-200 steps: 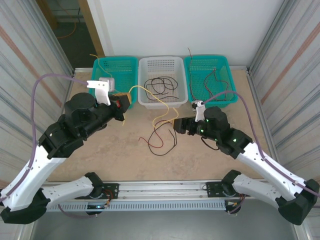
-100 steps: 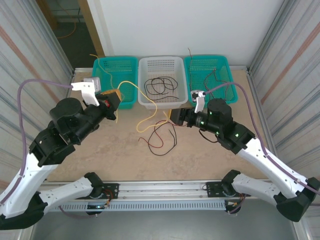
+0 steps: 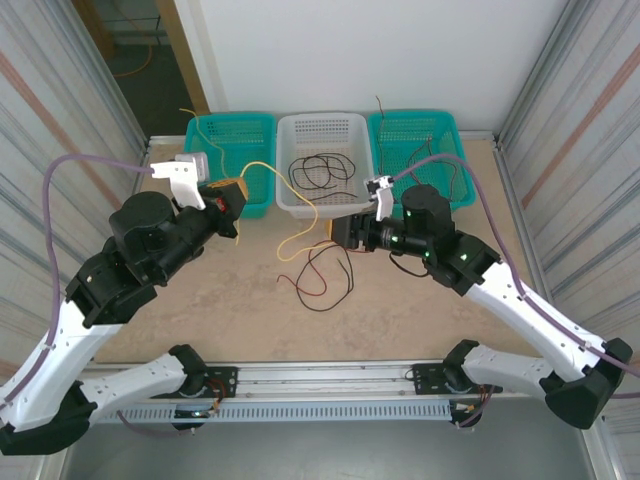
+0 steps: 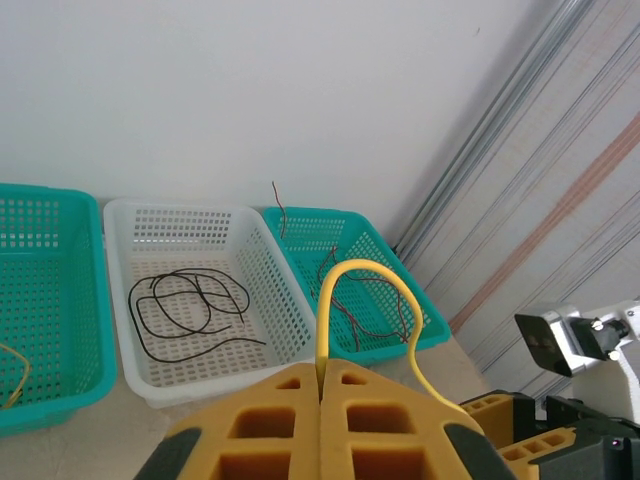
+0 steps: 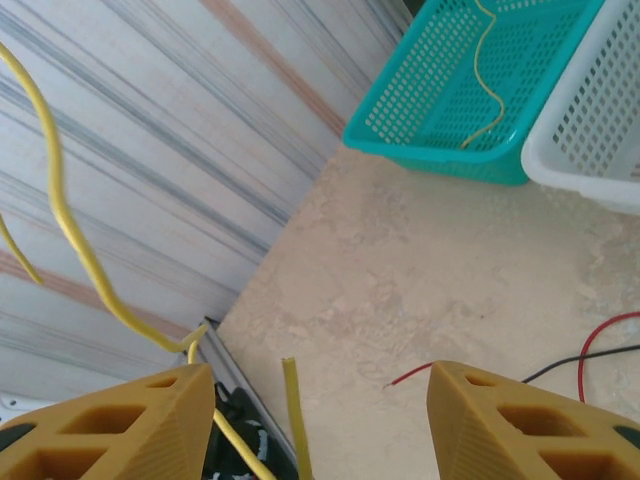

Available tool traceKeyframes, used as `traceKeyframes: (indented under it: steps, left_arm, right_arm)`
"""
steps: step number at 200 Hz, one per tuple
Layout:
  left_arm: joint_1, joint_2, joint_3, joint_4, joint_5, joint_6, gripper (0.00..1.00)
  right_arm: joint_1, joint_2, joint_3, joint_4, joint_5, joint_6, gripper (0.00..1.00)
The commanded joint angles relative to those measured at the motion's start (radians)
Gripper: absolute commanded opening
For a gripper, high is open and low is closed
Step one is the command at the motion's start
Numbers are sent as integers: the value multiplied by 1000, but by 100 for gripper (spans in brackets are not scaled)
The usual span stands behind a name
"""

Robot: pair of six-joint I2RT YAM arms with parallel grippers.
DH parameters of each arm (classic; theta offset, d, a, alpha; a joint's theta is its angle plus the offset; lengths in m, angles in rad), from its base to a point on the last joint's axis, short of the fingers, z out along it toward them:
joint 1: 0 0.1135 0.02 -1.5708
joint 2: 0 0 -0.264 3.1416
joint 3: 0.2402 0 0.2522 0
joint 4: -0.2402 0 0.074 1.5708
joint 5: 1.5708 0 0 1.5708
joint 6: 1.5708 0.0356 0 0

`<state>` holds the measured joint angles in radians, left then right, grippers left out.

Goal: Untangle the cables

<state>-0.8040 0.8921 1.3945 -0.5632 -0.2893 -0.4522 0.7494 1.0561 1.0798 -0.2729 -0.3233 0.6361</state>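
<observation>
Next, I close my right gripper on the yellow cable's loose end (image 5: pixel 291 388) and pull it clear before basketing it, as its slack droops over the red and black cables.
My left gripper (image 3: pixel 230 200) (image 4: pixel 328 368) is shut on the yellow cable (image 3: pixel 300 200) (image 4: pixel 345 275), which arcs up out of its fingertips and drops toward the table. My right gripper (image 3: pixel 345 232) (image 5: pixel 320 375) stands open in front of the white basket. A loose end of the yellow cable (image 5: pixel 293 410) hangs between its fingers without touching them. The red and black cables (image 3: pixel 322 275) lie looped together on the table between the arms, and the red cable's end (image 5: pixel 600 330) shows in the right wrist view.
Three baskets line the back. The left teal basket (image 3: pixel 200 135) (image 5: pixel 450 90) holds a yellow wire. A black cable (image 3: pixel 320 170) (image 4: pixel 190 300) lies in the white basket (image 3: pixel 288 125) (image 4: pixel 105 215), and dark wires in the right teal basket (image 3: pixel 450 130) (image 4: pixel 290 215). Corrugated walls flank the table.
The left gripper rose and shifted left, drawing the yellow cable with it. The right gripper moved up toward the white basket, and its jaws narrowed somewhat.
</observation>
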Motion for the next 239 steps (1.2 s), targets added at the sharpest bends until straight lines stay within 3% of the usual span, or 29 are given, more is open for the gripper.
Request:
traceKeyframes:
  steps: [1, 24, 61, 105, 124, 131, 181, 205, 226, 239]
  left_arm:
    - [8, -9, 1, 43, -12, -13, 0]
    - [7, -9, 3, 43, -15, -13, 0]
    - [12, -2, 9, 42, -19, -2, 0]
    - [26, 0, 1, 42, -12, -6, 0]
    - [29, 2, 4, 44, -3, -6, 0]
    - [30, 5, 5, 45, -2, -6, 0]
    - [32, 7, 5, 45, 4, -7, 0]
    - [32, 3, 6, 48, 4, -7, 0]
    - [32, 0, 4, 45, 3, -7, 0]
    - [32, -2, 3, 43, -1, -9, 0]
  right_arm:
    - [13, 16, 3, -27, -6, -23, 59]
    - [14, 20, 5, -24, 0, -27, 43]
    - [14, 7, 6, -17, 11, -42, 0]
    - [1, -3, -2, -5, 2, -40, 0]
    - [1, -1, -2, -3, -1, -33, 33]
    - [1, -2, -3, 1, 0, -31, 39]
    - [1, -12, -4, 27, -29, -27, 45]
    - [2, -4, -4, 25, -27, -29, 28]
    - [1, -7, -6, 32, -23, -33, 1]
    - [0, -12, -7, 35, -13, -36, 0]
